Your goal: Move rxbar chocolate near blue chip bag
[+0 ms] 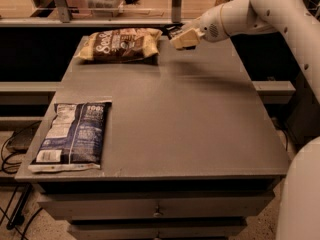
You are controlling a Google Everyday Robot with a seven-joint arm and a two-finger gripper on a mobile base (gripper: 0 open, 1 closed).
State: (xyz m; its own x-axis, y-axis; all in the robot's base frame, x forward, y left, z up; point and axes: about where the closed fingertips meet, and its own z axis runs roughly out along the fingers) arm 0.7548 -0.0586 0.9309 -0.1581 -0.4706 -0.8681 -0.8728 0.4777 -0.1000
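Next, my gripper sets the rxbar chocolate down on the grey table (135,111) next to the far end of the blue chip bag.
The blue chip bag (74,134) lies flat at the table's front left corner, dark blue and white with a white label at its near end. My gripper (183,38) hangs over the table's far edge, just right of the brown chip bag. A small flat black wrapper, the rxbar chocolate (173,31), shows partly at the far edge, right behind the gripper's tip. The gripper hides most of it. The gripper holds it.
A brown-and-tan chip bag (120,44) lies at the far left of the grey table (190,129). My white arm (260,9) reaches in from the upper right. The robot's body (302,194) stands at the right edge. Drawers sit below the tabletop.
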